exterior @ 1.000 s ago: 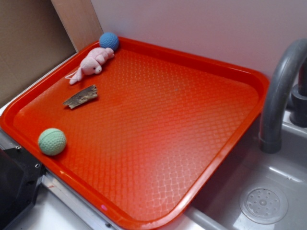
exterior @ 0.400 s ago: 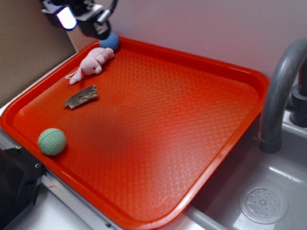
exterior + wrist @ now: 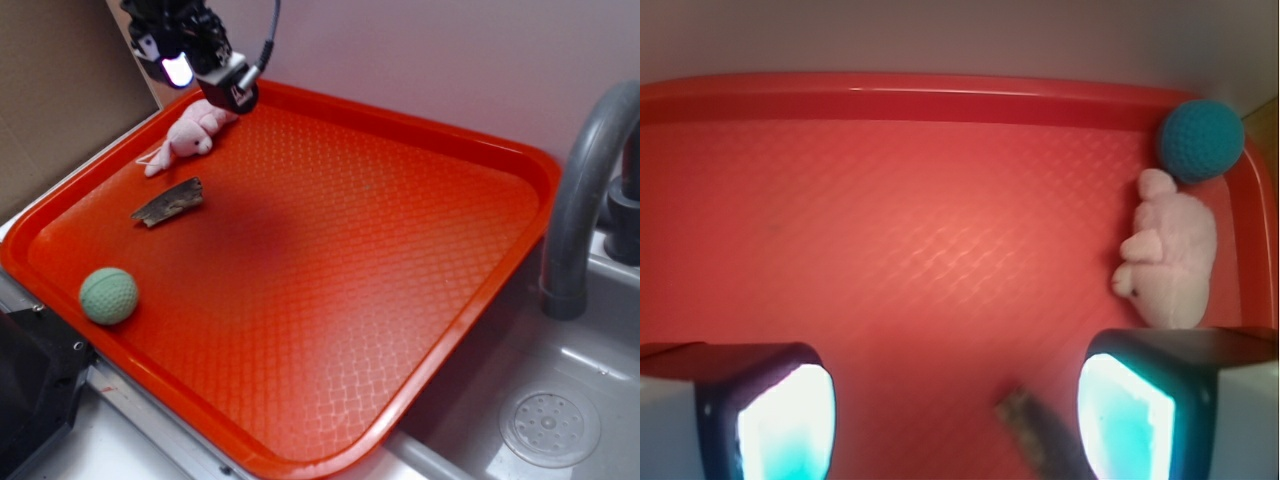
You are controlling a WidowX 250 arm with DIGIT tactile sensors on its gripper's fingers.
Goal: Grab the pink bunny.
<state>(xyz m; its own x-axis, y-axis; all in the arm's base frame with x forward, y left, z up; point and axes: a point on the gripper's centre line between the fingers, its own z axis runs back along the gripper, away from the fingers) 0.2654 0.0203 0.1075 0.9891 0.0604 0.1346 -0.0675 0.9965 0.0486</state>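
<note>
My gripper goes to the pink bunny next and closes around the bunny's body [image 3: 206, 118] [image 3: 1184, 222], between its head and the blue knitted ball.
The pink bunny [image 3: 187, 133] lies near the far left corner of the red tray [image 3: 450, 150]. In the wrist view the pink bunny [image 3: 1172, 258] sits at the right, just above my right fingertip [image 3: 1125, 420]. My gripper [image 3: 205, 72] hangs high above the tray, beside the wood piece and not yet over the bunny. Its jaws are wide open and empty [image 3: 955, 420]. The blue knitted ball [image 3: 1200, 140] is beside the bunny in the corner; the gripper hides it in the exterior view.
A brown wood piece [image 3: 168, 202] lies in front of the bunny and shows between my fingers [image 3: 1035, 440]. A green ball [image 3: 108, 295] sits near the tray's front left edge. A grey faucet [image 3: 585, 190] and sink [image 3: 550, 425] are at the right.
The gripper has come into view from the upper left and moved right and down, not yet over the bunny but covering the blue ball. Objects have not moved.
</note>
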